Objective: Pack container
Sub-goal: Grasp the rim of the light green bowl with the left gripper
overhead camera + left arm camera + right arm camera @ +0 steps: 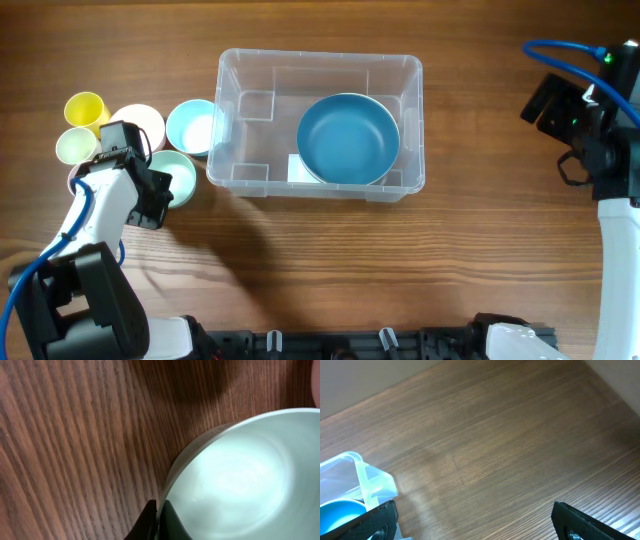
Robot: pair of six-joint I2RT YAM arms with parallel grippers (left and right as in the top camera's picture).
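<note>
My left gripper needs to place the mint green bowl in the clear container (279, 111) between the dark blue bowl and the light blue bowl.
The clear container (232, 120) stands at the table's middle with a dark blue bowl (348, 138) inside it, towards its right end. To its left, my left gripper (159, 516) is shut on the rim of a mint green bowl (240, 480), one finger inside the wall and one outside. From overhead the same bowl (182, 172) sits by the container's near left corner, partly under the left gripper (163, 192). My right gripper (475, 522) hangs open over bare wood to the right of the container, nothing between its fingers (376, 521).
A light blue bowl (192, 127), a pink bowl (142, 120), a yellow cup (86, 107) and a pale green cup (76, 146) cluster at the far left. The right arm (600, 130) is near the table's right edge. A corner of the container (367, 480) shows in the right wrist view.
</note>
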